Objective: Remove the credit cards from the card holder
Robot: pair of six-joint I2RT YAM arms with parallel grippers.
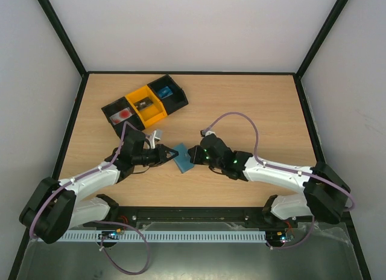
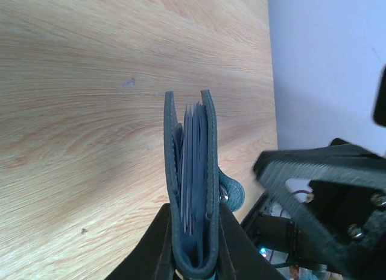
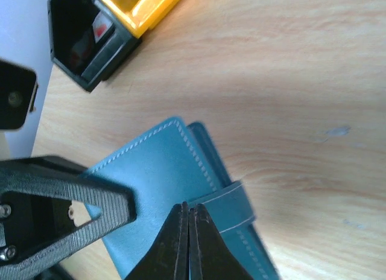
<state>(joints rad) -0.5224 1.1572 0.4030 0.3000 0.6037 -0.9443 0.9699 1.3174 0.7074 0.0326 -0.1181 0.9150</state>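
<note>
My right gripper's closed fingers stop short of the card holder's tab. My right gripper should open, move in nearer and pinch the tab's end point(image 2: 234, 191).
The slate-blue card holder point(image 1: 182, 160) is held on edge just above the table between both arms. My left gripper point(image 1: 172, 153) is shut on it, its two fingers clamping the folded spine end point(image 2: 193, 232) from both sides. In the left wrist view the thin edges of the plastic card sleeves point(image 2: 192, 165) show between the two panels. My right gripper point(image 3: 188, 206) is shut, its tips stopping short of the holder's side tab point(image 3: 232, 204). They do not pinch the tab. The holder's outer panel point(image 3: 157, 171) faces the right wrist camera.
A black-and-yellow three-compartment tray point(image 1: 145, 104) sits at the back left of the table, with a red item in its left bin and a blue one in its right. A corner of the tray point(image 3: 90, 38) shows in the right wrist view. Walls enclose the table's sides.
</note>
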